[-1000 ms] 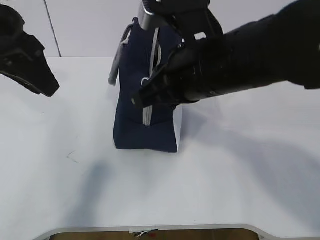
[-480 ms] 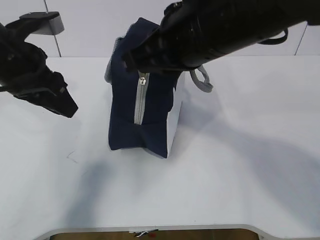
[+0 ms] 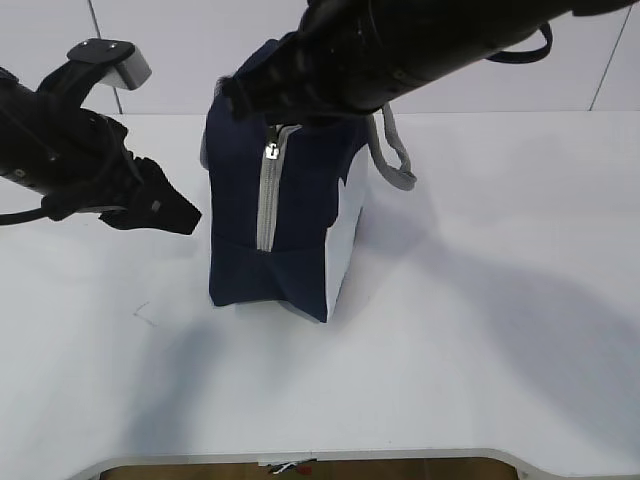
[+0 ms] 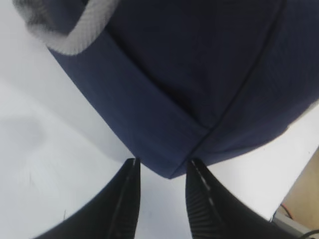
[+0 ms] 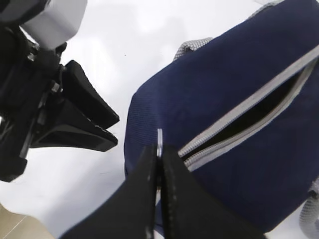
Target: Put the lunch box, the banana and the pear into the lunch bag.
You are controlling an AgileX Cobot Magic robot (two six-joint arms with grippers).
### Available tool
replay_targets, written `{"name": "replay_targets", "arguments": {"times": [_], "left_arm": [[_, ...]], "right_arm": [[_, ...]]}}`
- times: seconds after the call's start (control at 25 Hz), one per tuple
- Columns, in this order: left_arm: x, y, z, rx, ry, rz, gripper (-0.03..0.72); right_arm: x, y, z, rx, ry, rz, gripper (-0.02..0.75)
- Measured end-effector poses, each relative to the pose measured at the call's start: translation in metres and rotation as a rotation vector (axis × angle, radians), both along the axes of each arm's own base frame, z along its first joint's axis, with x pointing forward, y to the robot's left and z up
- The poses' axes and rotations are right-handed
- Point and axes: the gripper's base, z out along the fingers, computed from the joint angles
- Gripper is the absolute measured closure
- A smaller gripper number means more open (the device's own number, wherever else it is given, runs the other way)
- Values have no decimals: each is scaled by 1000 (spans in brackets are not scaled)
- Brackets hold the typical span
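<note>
The lunch bag is still just beyond my left gripper's open fingers, so next I should move in and pinch the side (image 3: 228,195) beside the zipper before my right gripper zips it shut.
The navy lunch bag (image 3: 300,220) stands upright mid-table, its narrow end with the grey zipper (image 3: 266,200) facing the exterior view. My right gripper (image 5: 159,148) is shut on the zipper's metal pull (image 5: 159,137) at the bag's upper end edge; beyond it the zipper (image 5: 249,119) gapes slightly along the top. My left gripper (image 4: 163,167) is open, a lower corner of the bag (image 4: 172,172) just beyond its fingertips, not pinched. In the exterior view it (image 3: 188,218) sits close to the bag's left side. The lunch box, banana and pear are out of view.
Grey webbing handles (image 3: 395,165) hang off the bag's right side and far left side (image 4: 84,35). The white table (image 3: 480,350) runs to a rounded front edge (image 3: 300,458). A pale wall stands behind.
My right gripper has risen and moved left along the bag's end with the zipper pull. The bag has shifted left and turned a little. The left gripper has come in rightwards to the bag.
</note>
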Motion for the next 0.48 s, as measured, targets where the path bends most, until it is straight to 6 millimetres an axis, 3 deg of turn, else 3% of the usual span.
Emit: {"name": "replay_targets", "arguments": {"times": [0.28, 0.48], "left_arm": [[1, -7, 1, -82, -14, -32, 340], [-1, -10, 3, -113, -9, -57, 311]], "right_arm": [[3, -2, 7, -37, -53, 7, 725], [3, -2, 7, -46, -58, 8, 725]]}}
